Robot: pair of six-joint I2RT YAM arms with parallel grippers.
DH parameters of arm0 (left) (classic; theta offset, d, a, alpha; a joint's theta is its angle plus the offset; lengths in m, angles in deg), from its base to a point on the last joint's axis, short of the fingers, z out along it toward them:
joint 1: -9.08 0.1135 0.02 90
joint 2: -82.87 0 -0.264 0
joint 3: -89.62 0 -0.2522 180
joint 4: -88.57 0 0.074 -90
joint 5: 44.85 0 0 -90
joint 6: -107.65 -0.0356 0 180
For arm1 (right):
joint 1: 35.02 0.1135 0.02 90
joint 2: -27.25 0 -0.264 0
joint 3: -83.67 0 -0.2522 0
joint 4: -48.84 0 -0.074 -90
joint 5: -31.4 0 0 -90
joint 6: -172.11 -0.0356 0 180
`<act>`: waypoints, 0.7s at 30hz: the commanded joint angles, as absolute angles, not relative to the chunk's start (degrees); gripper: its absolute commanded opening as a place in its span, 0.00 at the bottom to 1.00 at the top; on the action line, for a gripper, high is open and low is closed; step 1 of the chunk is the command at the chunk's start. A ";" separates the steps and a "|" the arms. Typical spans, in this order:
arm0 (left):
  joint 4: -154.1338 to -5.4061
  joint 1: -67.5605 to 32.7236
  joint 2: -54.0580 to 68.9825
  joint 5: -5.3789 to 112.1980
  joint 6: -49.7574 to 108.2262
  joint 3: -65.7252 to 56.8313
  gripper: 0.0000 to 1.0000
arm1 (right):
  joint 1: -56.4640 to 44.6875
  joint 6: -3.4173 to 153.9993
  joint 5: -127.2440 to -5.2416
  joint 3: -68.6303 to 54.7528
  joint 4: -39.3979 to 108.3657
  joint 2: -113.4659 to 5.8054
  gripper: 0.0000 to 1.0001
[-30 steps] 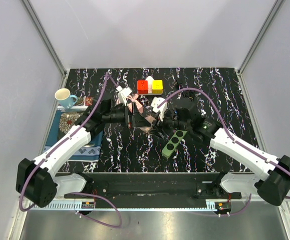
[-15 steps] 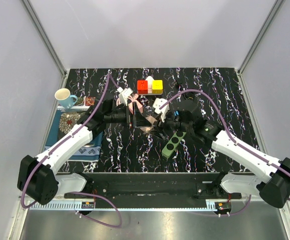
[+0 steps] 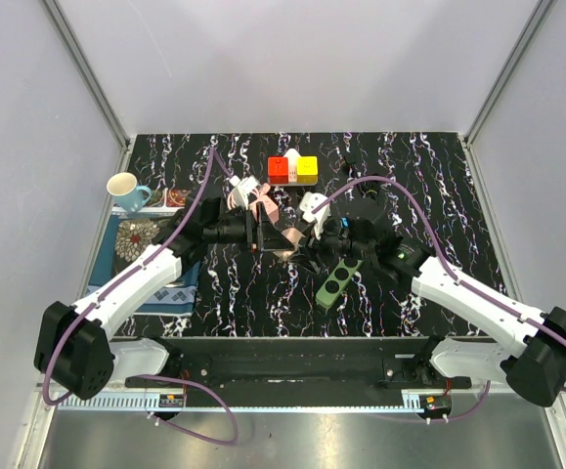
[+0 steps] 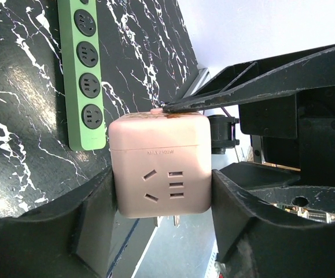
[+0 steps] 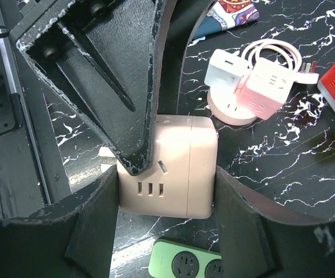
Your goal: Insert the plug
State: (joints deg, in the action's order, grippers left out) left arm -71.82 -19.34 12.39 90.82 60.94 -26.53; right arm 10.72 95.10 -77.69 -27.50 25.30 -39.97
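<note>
The plug's pins point across my right gripper, so next my left gripper turns it for my right gripper to take from the end [image 4: 139, 116] opposite them.
The plug is a pale pink cube adapter [image 4: 158, 165] with metal prongs on its underside. It hangs above the table between both arms [image 3: 279, 236]. My left gripper [image 4: 161, 191] is shut on it, a finger pressed to each side. My right gripper [image 5: 167, 185] is shut on the same cube [image 5: 181, 174] from the opposite direction, and one left finger [image 5: 126, 87] crosses over its top. The green power strip [image 3: 339, 281] with several round sockets lies on the black marble table just below and to the right; it also shows as the strip [image 4: 83, 75] and the strip [image 5: 184, 263].
A pink and white cube adapter with a coiled cable [image 5: 254, 87] sits on a round pad behind the plug. Red and yellow cubes [image 3: 292, 169] stand at the back centre. A mug [image 3: 126, 188] and a patterned cloth [image 3: 131, 249] lie at the left.
My left gripper's jaws have closed from wide open onto the pink cube. The right gripper has kept its grip and stayed where it was.
</note>
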 commanded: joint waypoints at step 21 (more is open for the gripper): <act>-68.34 -21.32 30.56 63.70 24.61 -31.87 0.00 | 9.46 64.56 -76.44 -10.26 9.25 -44.20 1.00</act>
State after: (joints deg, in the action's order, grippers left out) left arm -63.91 -19.91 25.59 72.11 35.37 -29.33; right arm 10.94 74.34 -77.28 -16.36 15.99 -42.51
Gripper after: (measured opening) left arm 0.614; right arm 0.992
